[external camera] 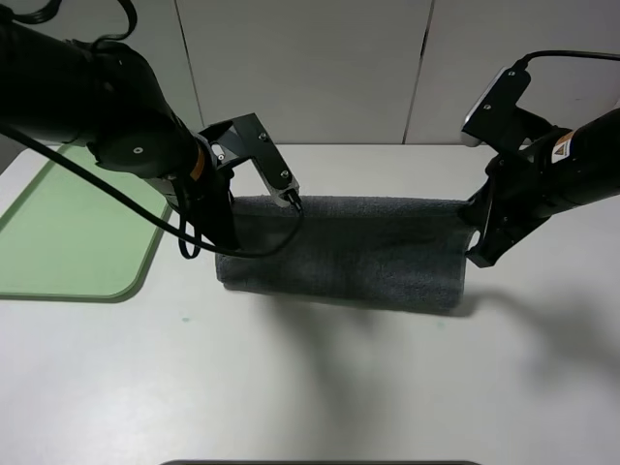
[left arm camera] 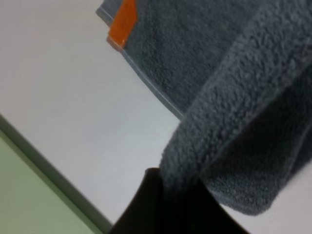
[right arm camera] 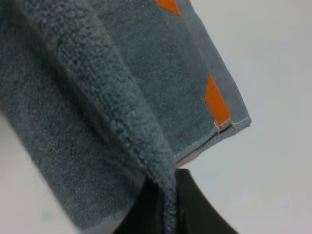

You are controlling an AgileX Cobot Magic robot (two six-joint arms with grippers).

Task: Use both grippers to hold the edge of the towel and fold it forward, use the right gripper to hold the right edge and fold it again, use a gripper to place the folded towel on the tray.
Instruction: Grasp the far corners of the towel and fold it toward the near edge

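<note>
My left gripper will release the towel's lifted edge on the lower layer (external camera: 248, 203) (left arm camera: 130, 57), so that the edge ends up just beside the orange patch.
The dark grey towel (external camera: 349, 254) lies across the middle of the white table, doubled over on itself. My left gripper (external camera: 221, 240) is shut on the towel's left end; in the left wrist view the black fingers (left arm camera: 146, 204) pinch a lifted fold of the towel (left arm camera: 234, 97) above the lower layer with its orange patch (left arm camera: 123, 22). My right gripper (external camera: 478, 244) is shut on the right end; in the right wrist view its fingers (right arm camera: 195, 204) pinch the plain hem (right arm camera: 146, 151) above the orange-marked hem (right arm camera: 216, 100). The pale green tray (external camera: 68, 232) lies at the left.
The tray's rim (left arm camera: 48, 170) is close to the left gripper. A black cable (external camera: 242, 254) hangs from the left arm over the towel's left end. A pale wall stands behind the table.
</note>
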